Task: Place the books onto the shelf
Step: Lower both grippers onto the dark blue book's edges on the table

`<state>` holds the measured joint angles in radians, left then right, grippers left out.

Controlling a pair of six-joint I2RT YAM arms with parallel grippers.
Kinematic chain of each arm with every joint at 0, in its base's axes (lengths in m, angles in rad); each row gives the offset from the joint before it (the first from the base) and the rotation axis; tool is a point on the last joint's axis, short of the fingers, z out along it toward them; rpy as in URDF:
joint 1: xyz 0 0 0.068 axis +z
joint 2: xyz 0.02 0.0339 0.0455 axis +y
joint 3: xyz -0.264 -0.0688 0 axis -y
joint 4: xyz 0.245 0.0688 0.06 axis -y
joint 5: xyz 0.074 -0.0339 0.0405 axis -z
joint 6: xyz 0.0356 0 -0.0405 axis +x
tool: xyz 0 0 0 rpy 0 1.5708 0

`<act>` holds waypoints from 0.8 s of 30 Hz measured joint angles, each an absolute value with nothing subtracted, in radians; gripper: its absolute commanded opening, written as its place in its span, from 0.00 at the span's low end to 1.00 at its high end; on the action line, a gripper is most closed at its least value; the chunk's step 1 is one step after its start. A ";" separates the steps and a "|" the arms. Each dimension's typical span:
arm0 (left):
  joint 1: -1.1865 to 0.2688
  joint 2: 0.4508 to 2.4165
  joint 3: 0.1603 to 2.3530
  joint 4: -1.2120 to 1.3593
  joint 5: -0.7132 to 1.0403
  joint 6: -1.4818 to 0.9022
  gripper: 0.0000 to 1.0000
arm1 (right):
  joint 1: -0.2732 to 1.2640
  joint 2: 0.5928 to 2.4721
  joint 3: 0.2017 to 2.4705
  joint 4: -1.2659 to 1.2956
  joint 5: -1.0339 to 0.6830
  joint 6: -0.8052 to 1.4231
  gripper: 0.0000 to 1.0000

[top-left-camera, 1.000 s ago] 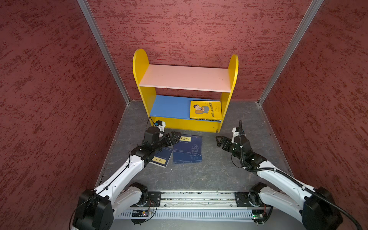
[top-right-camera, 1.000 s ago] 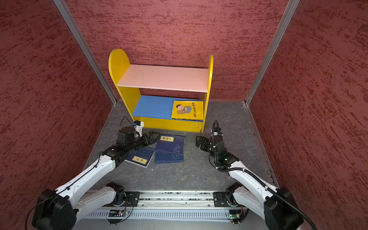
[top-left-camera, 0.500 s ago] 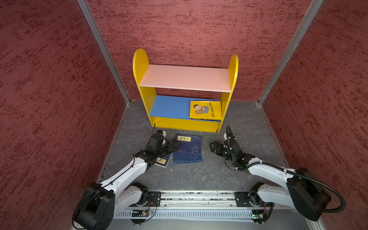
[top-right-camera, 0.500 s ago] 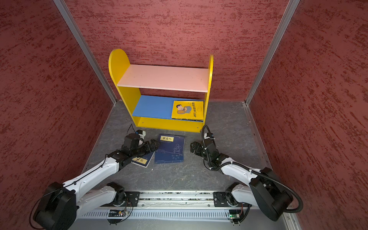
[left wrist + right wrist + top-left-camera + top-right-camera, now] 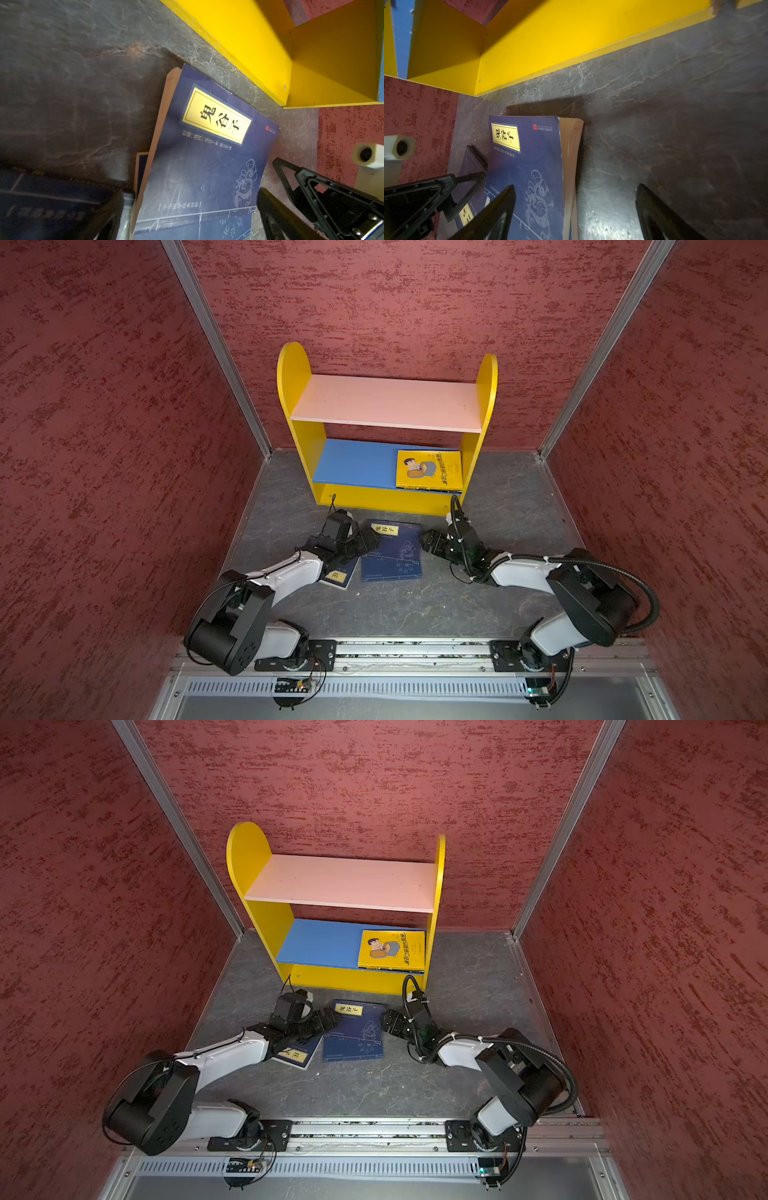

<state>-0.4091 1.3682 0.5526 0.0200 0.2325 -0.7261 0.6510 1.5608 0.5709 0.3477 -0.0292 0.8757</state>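
The fingers of my left gripper should close on the upper navy book's short page edge [image 5: 364,553] [image 5: 138,210], on the side facing that gripper, towards the book's corner nearer the bar.
The shelf [image 5: 386,400] [image 5: 340,882] stands at the back wall. A yellow book [image 5: 429,470] [image 5: 392,950] lies flat on the right of its blue lower board. A navy book [image 5: 392,560] [image 5: 353,1042] [image 5: 207,155] [image 5: 533,166] with a yellow label lies on the floor in front. A second navy book [image 5: 337,576] [image 5: 467,214] sits partly under the left arm. My left gripper [image 5: 371,540] [image 5: 189,220] is open at the first navy book's left edge. My right gripper [image 5: 426,540] [image 5: 575,207] is open, straddling that book's page edge.
Red textured walls [image 5: 104,448] close in the left, back and right sides. Both arm bases ride on a metal rail [image 5: 411,651] along the front. Grey stone-patterned floor [image 5: 511,506] lies between the shelf and the rail.
The right arm dropped low and its gripper moved left to the navy book's right edge, its jaws narrowing slightly. The left gripper dropped low towards the book's left edge.
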 measured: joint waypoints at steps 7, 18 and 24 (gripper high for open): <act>-0.416 1.443 0.582 0.068 0.247 -0.725 0.96 | 0.651 1.660 0.605 0.425 -0.095 0.888 0.85; -0.453 1.500 0.603 0.130 0.239 -0.725 0.94 | 0.639 1.765 0.633 0.586 -0.192 0.943 0.79; -0.461 1.520 0.618 0.144 0.222 -0.726 0.94 | 0.627 1.766 0.618 0.615 -0.200 0.975 0.77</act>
<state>-0.4610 1.5200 0.6182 0.1436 0.2222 -0.7258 0.6273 1.7657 0.6182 0.6147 -0.2005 0.9752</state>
